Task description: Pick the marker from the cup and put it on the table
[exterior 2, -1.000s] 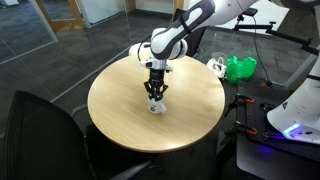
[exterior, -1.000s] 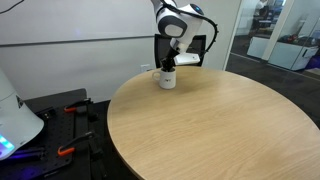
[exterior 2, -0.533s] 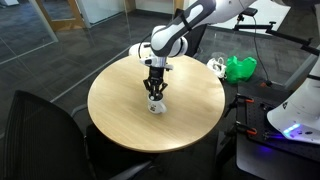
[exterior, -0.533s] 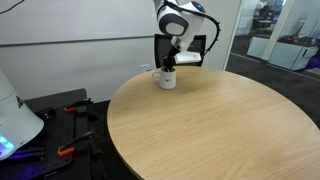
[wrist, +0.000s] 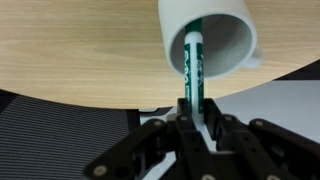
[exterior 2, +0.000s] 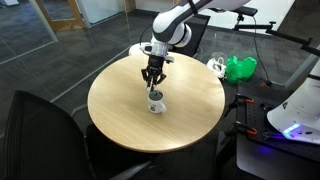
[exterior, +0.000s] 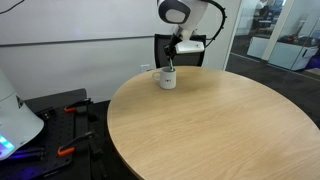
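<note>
Next, my gripper sets the green marker down and lets go of it on the bare table (exterior: 157,107), just a little way in front of the white cup.
The white cup (exterior: 168,79) stands upright near the table's (exterior: 220,125) far edge; it also shows in the other exterior view (exterior 2: 156,103). My gripper (exterior: 171,63) hangs just above the cup, also seen from the other side (exterior 2: 152,80). In the wrist view the gripper (wrist: 192,118) is shut on the green marker (wrist: 192,75). The marker's green-capped end still points into the cup's mouth (wrist: 225,50). The wood-grain table (wrist: 70,50) lies beneath.
A black chair (exterior 2: 40,130) stands at the table's near side and another chair (exterior: 192,48) behind the cup. A green object (exterior 2: 238,68) and a white machine (exterior 2: 300,110) sit off the table. Red-handled tools (exterior: 68,110) lie beside a white machine (exterior: 15,110).
My gripper has risen from the cup's rim to a little above the cup, drawing the marker upward with it. The cup has not moved.
</note>
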